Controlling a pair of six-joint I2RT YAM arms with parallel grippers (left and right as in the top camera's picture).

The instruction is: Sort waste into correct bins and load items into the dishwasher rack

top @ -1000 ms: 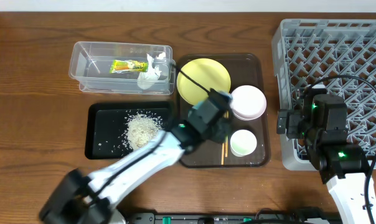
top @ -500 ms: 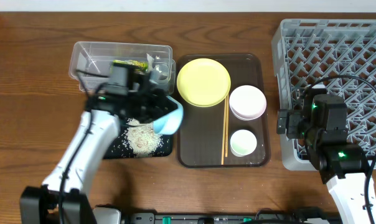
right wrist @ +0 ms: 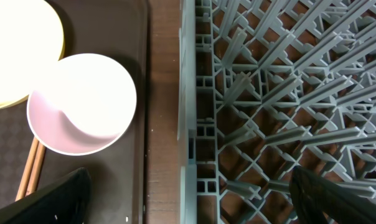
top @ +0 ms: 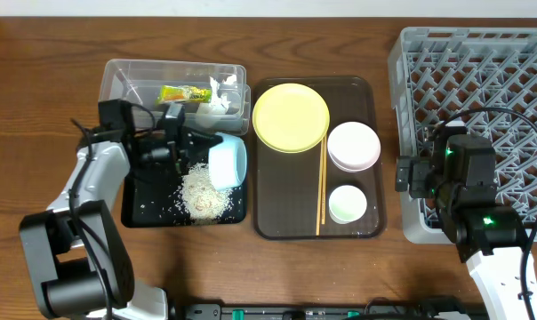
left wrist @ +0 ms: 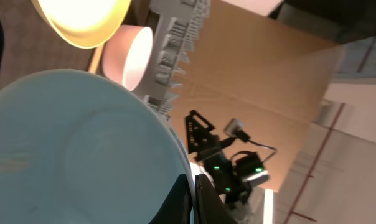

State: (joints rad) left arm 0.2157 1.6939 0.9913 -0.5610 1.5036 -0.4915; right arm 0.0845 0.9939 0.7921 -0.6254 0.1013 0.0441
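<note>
The robot's left gripper should release the light blue bowl on the brown tray (top: 289,165) (left wrist: 58,56) between the yellow plate and the chopsticks.
My left gripper (top: 204,149) is shut on the rim of the light blue bowl (top: 227,163) and holds it tipped on its side over the black tray (top: 140,209), beside the rice heap (top: 202,189). In the left wrist view the bowl (left wrist: 82,149) fills the lower left of the frame, with the jaws (left wrist: 194,199) pinching its edge. The clear tub (top: 126,84) holds the wrapper (top: 183,92) and crumpled paper (top: 217,98). The yellow plate (top: 291,117), pink bowl (top: 354,146), white cup (top: 348,204) and chopsticks (top: 321,191) lie on the brown tray. My right gripper (right wrist: 194,199) is open and empty over the rack's left wall (right wrist: 188,93).
The brown serving tray (top: 366,89) sits in the middle of the table. The grey rack (top: 482,80) stands at the right. The right wrist view shows the pink bowl (right wrist: 82,112) and a strip of bare wood between tray and rack.
My left arm has carried the blue bowl from the brown tray leftward to the black tray, and the bowl is now tipped on its side. The rice in the tray looks the same as before. The right arm has not moved.
</note>
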